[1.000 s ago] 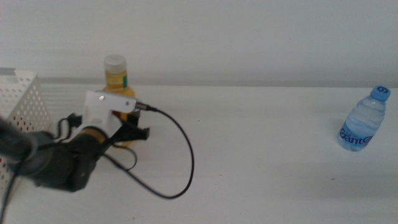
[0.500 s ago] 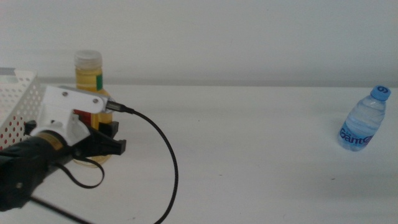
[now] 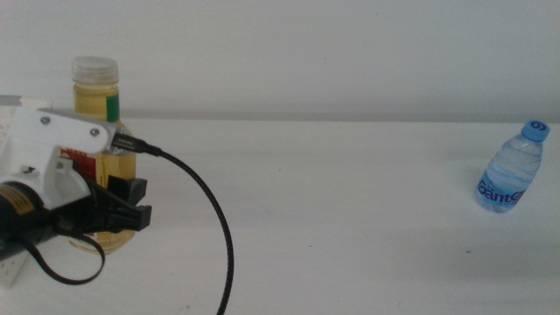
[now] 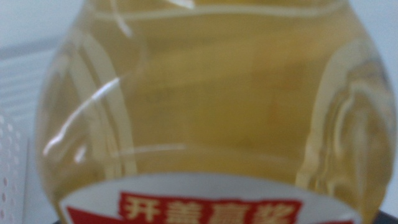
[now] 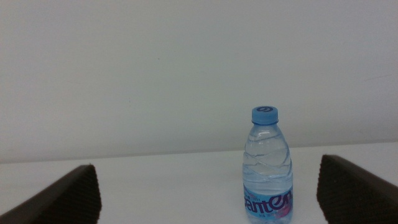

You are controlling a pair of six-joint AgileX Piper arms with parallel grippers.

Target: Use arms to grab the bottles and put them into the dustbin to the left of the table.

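Note:
The left gripper should release the bottle of yellow drink down inside the perforated white basket [image 3: 4,158], behind its near side.
My left gripper [image 3: 122,208] is shut on the orange juice bottle [image 3: 93,109] and holds it upright at the table's far left. The bottle's white cap rises above the white wrist body. In the left wrist view the bottle [image 4: 211,106] fills the picture. The dustbin is almost wholly hidden behind the arm; a strip of its perforated white wall [image 4: 9,168] shows in the left wrist view. The small clear water bottle [image 3: 513,171] with a blue cap stands at the far right. My right gripper [image 5: 206,168] is open and faces the water bottle [image 5: 267,168] from a distance. The red can is out of view.
The black cable [image 3: 206,210] loops from the left wrist down over the white table [image 3: 350,210] to the front edge. A plain white wall stands behind the table.
My left gripper has carried the juice bottle to the left and a little upward, in front of the dustbin, which the arm now covers. The water bottle has not moved.

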